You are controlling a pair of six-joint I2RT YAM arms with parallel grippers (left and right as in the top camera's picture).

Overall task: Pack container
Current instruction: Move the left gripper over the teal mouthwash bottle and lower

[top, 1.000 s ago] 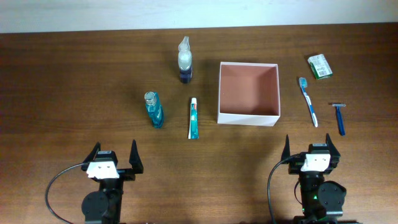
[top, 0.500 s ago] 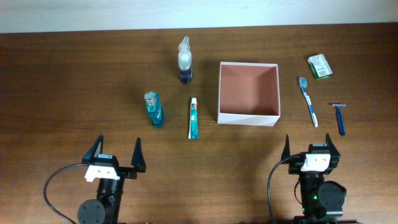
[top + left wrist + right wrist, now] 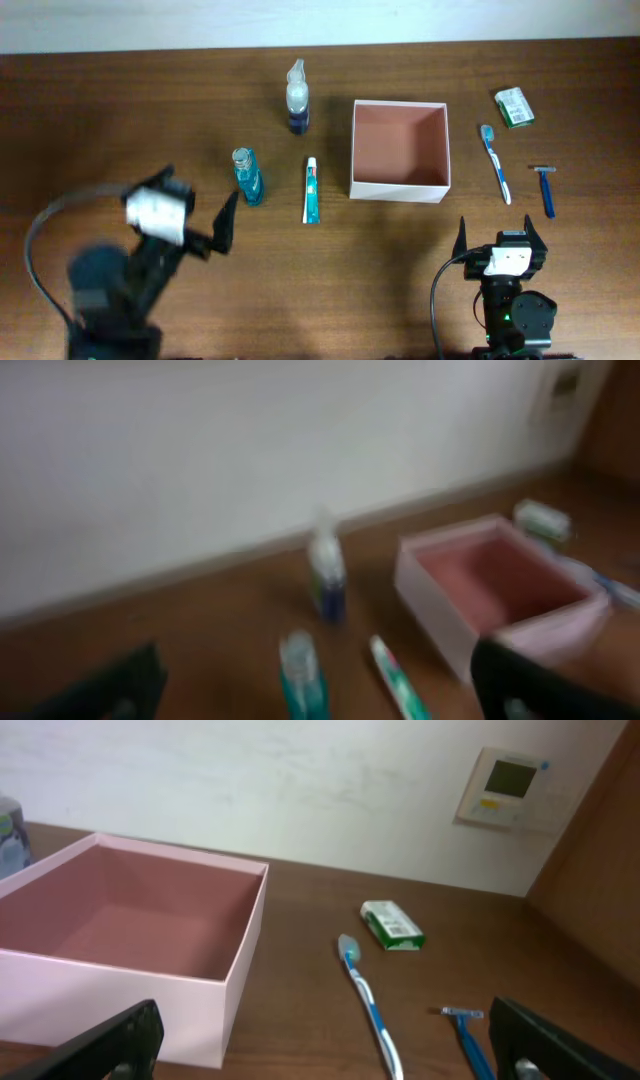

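The blue bottle beside the toothpaste tube is next for my left gripper, which should go to it and close on the bottle's upper part (image 3: 242,162) (image 3: 299,657).
The container (image 3: 400,185), a square lidless box with white walls and a pinkish-brown inside, stands at the table's middle right and is empty; it also shows in the left wrist view (image 3: 440,610) and the right wrist view (image 3: 235,990). Left of it lie a toothpaste tube (image 3: 311,190), a blue bottle (image 3: 247,176) and a spray bottle (image 3: 297,97). Right of it lie a toothbrush (image 3: 496,163), a blue razor (image 3: 546,188) and a green soap packet (image 3: 514,106). My left gripper (image 3: 195,215) is open, raised and blurred, left of the blue bottle. My right gripper (image 3: 500,235) is open near the front edge.
The wooden table (image 3: 120,120) reaches to a white wall at the back. A wall control panel (image 3: 505,785) shows in the right wrist view. Bare wood lies at the far left and along the front between the two arms.
My left arm has lifted off its rest and swung forward toward the blue bottle, blurred with motion. The right arm has not moved. No object has moved.
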